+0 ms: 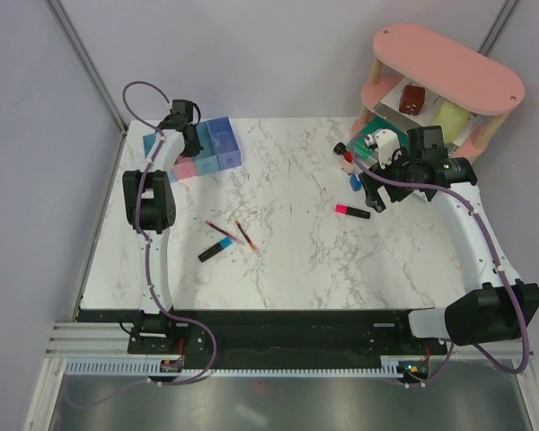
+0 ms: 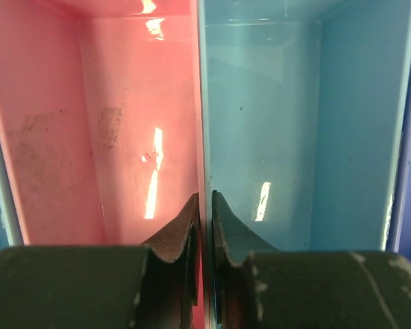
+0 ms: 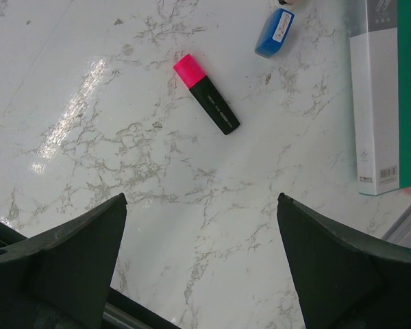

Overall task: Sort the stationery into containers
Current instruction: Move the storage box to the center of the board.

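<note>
Next, my right gripper goes to the middle of the blue stamp (image 1: 355, 182) (image 3: 274, 32), beyond the pink-ended black marker, and closes there across its sides.
The containers (image 1: 202, 151), a joined row of bins, stand at the table's far left. My left gripper (image 1: 187, 135) reaches down into them. In the left wrist view its fingers (image 2: 181, 229) are closed astride the wall between the pink bin (image 2: 123, 137) and a light blue bin (image 2: 281, 123); both bins look empty. My right gripper (image 1: 377, 175) is open and empty above the table. A black marker with a pink end (image 3: 207, 103) and a blue stamp (image 3: 274, 33) lie ahead of it. Two red pens (image 1: 220, 229) and a blue-ended marker (image 1: 216, 250) lie at centre left.
A pink oval two-tier shelf (image 1: 449, 67) at the back right holds a brown block (image 1: 411, 97) and a pale green cylinder (image 1: 449, 115). A white and green box (image 3: 380, 96) lies beside it. More small items (image 1: 346, 157) lie near the box.
</note>
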Robot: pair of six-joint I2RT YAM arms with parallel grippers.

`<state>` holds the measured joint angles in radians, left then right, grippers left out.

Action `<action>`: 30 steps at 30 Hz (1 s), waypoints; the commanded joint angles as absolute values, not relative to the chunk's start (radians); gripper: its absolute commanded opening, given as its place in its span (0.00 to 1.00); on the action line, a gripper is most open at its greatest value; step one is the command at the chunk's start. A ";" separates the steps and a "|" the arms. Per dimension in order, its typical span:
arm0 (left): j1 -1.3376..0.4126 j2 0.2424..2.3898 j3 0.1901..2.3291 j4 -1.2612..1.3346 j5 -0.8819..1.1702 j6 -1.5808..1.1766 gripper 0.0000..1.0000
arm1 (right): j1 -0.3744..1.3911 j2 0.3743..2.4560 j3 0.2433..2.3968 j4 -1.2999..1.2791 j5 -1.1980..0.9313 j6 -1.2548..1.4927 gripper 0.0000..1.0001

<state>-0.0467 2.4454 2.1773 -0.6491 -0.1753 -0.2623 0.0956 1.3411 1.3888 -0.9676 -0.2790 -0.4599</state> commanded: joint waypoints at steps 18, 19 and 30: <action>-0.347 2.352 2.011 -0.634 -0.040 -0.230 0.15 | 0.101 1.377 1.352 -0.835 -0.291 -0.416 0.98; -0.356 2.355 2.013 -0.634 -0.040 -0.232 0.16 | 0.101 1.391 1.348 -0.822 -0.294 -0.414 0.98; -0.428 2.350 2.002 -0.637 -0.025 -0.331 0.17 | 0.104 1.666 1.480 -0.658 -0.337 -0.362 0.98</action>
<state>-0.3908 2.3661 2.0308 -0.5961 -0.0998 -0.2543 0.0963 1.5867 1.3815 -0.7525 -0.2966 -0.3962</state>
